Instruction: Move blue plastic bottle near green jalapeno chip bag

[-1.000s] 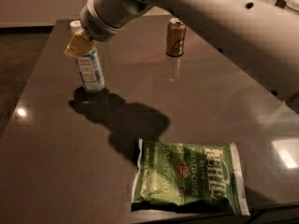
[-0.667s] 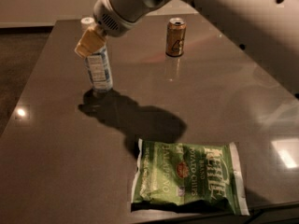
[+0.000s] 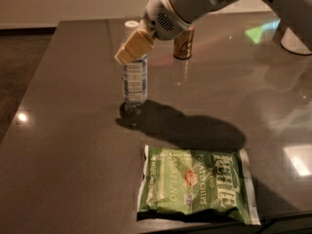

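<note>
My gripper will release the blue plastic bottle on the table (image 3: 174, 138) just behind the back edge of the green jalapeno chip bag. The bottle is now held upright just above the dark table.
The blue plastic bottle (image 3: 135, 79), clear with a white cap and a pale blue-and-white label, is held upright just above the middle left of the dark table (image 3: 63, 145). My gripper (image 3: 134, 45) comes in from the upper right and is shut on the bottle's upper part. One tan finger (image 3: 130, 48) shows in front of the bottle; the other is hidden behind it. The green jalapeno chip bag (image 3: 195, 186) lies flat near the front edge, below and to the right of the bottle, with a gap and the arm's shadow between them.
A brown-gold drink can (image 3: 184, 47) stands behind the bottle, partly hidden by my arm (image 3: 195, 4). The table's left edge falls off to a dark floor (image 3: 19, 67). The front edge runs just under the bag.
My gripper has moved to the right and toward the front with the bottle in it. The bottle is now closer to the chip bag. The bag and the can have not moved.
</note>
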Available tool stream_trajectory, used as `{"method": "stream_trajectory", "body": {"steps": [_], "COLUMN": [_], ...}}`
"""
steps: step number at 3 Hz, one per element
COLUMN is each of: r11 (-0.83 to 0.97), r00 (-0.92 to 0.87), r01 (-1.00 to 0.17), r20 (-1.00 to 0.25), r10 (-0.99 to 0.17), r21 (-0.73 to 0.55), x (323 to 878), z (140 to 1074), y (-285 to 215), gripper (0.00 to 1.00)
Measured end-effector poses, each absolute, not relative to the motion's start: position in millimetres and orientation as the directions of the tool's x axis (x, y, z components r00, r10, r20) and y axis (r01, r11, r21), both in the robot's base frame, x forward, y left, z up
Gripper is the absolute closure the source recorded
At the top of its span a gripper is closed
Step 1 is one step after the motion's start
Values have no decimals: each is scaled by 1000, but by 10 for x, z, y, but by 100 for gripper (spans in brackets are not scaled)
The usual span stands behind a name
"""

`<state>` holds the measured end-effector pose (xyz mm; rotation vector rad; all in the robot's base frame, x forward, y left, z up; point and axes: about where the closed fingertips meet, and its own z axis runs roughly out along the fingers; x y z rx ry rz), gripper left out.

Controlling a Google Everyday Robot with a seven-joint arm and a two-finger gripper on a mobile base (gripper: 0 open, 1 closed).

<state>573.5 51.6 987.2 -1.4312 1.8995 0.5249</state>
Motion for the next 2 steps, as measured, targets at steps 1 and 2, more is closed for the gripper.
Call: {"method": "stream_trajectory", "body": {"steps": [1,2], "r11": [327,353], "r00": [-191,-213], "r01": [-944,-935], "r20": [-730,-733], "r10": [-656,-646], "r21": [-47,-39], "x": [5570,5375], "z": [9874,9904], "y": [158,-154], "gripper": [100,100]}}
